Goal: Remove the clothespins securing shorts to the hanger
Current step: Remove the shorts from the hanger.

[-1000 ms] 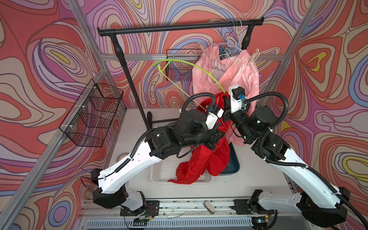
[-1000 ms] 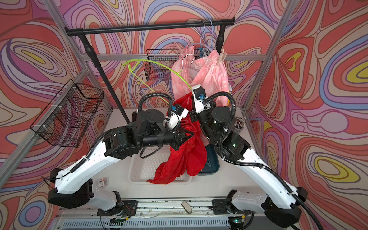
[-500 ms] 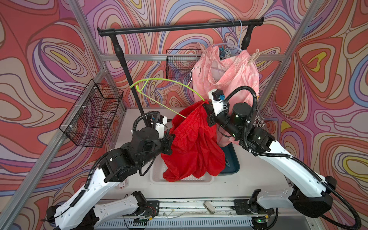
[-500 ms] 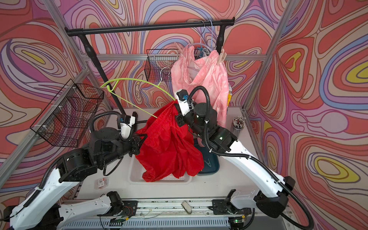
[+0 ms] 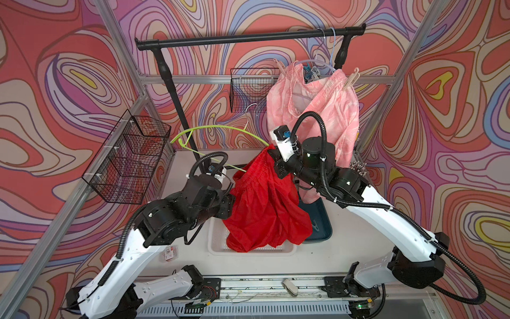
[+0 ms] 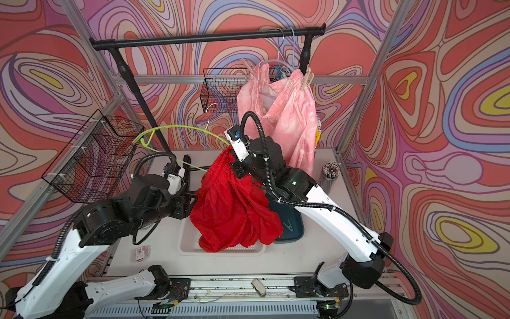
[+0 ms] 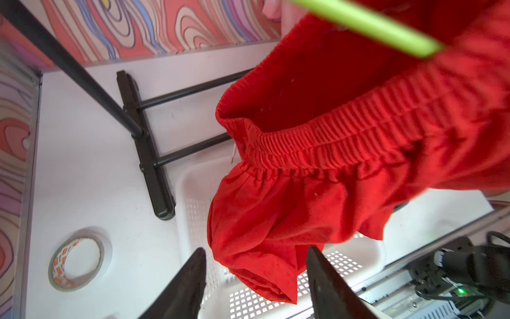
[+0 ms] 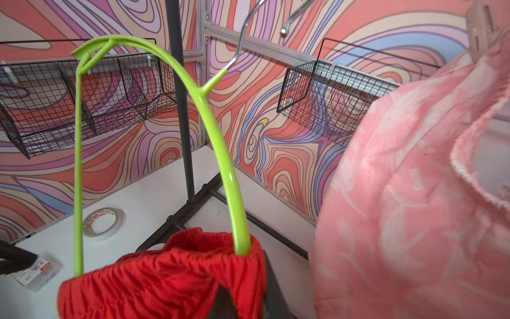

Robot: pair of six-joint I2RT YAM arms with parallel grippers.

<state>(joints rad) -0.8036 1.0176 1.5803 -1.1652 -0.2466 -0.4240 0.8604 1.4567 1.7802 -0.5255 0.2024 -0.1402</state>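
My left gripper is to close next on the green hanger's bare upper arm (image 5: 187, 131), close to the outer end of that arm, which sticks out of the red shorts.
The red shorts (image 5: 265, 204) hang over the white basket (image 5: 218, 250), with a green hanger (image 5: 220, 127) pushed into their waistband (image 8: 176, 265). My right gripper (image 5: 273, 155) is shut on the waistband's top corner, where the hanger's arm (image 8: 220, 143) enters; its fingers are hidden by cloth. My left gripper (image 7: 256, 265) stands open beside the shorts' left edge, holding nothing. The pink shorts (image 5: 325, 110) hang on the rail, with pale clothespins (image 5: 352, 80) on their waistband. A teal-grey clothespin (image 6: 287, 225) lies in the dark tray (image 6: 296, 221).
A black clothes rack (image 5: 248, 38) stands at the back, its foot (image 7: 149, 154) on the table. Wire baskets are fixed at the left (image 5: 129, 157) and back (image 5: 248, 88). On the table are a tape roll (image 7: 80, 259), a small packet (image 5: 169, 252) and a cup of sticks (image 6: 329, 171).
Both arms came down and left from the pink shorts, bringing the red shorts and green hanger. My left gripper has opened and let go; the shorts now hang from the right gripper.
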